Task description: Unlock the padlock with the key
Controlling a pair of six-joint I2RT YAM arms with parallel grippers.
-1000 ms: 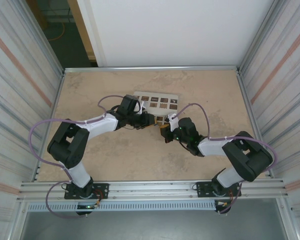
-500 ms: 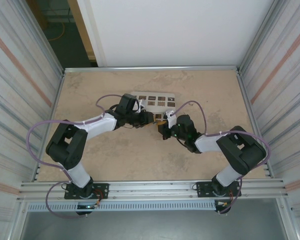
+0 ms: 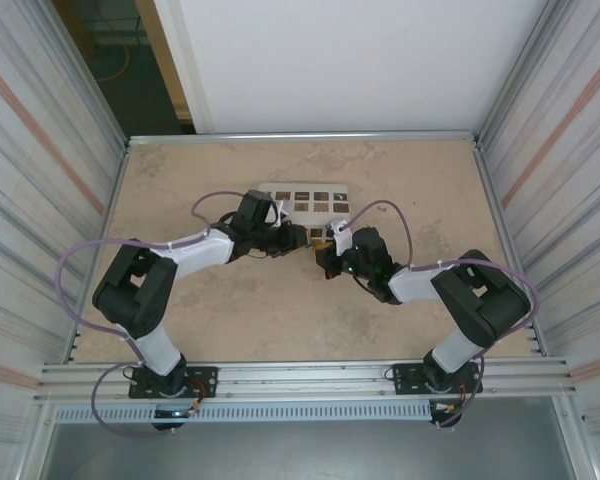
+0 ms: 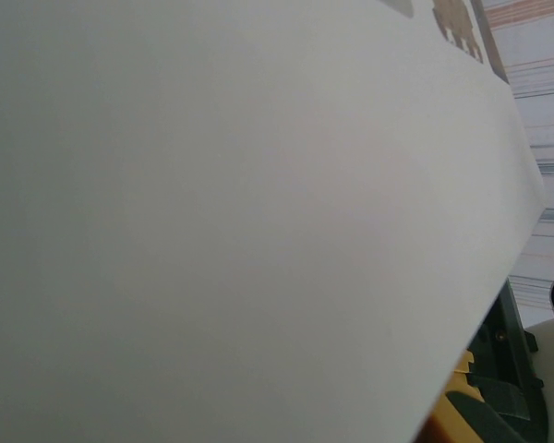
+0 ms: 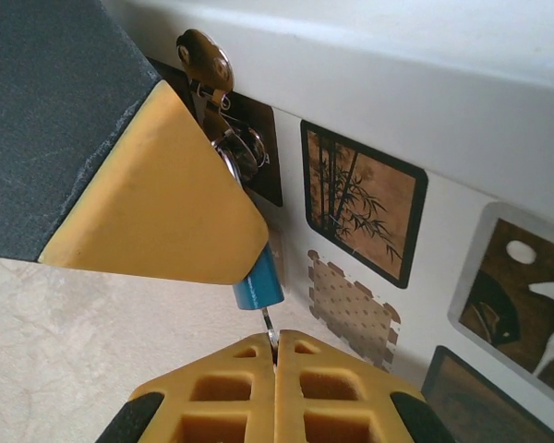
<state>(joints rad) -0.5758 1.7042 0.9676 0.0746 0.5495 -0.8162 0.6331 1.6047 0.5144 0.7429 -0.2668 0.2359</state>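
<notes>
My left gripper will open, back off and take the padlock's body (image 5: 260, 282) from the front, as the white box crowds its wrist, before my right gripper turns the key.
The tiny blue padlock (image 5: 257, 284) hangs off the table, its body sticking out from under a yellow finger (image 5: 157, 203) of my left gripper (image 3: 302, 240), which is shut on it. Its silvery shackle (image 5: 245, 152) and a brass-coloured ring (image 5: 204, 55) show above that finger. My right gripper (image 5: 275, 343) is shut on the key (image 5: 269, 325). The thin metal blade runs from between the pads up into the bottom of the padlock. In the top view my right gripper (image 3: 323, 256) meets the left one tip to tip at the table's middle.
A white box (image 3: 305, 199) with brown picture squares lies just behind both grippers, its face (image 5: 443, 120) close beside the padlock. The box (image 4: 212, 231) sits right against the left wrist camera. Striped walls flank the beige table (image 3: 230, 310).
My right arm has moved slightly left, keeping its gripper up against the left gripper. The white box has shifted slightly left. The left arm has barely moved.
</notes>
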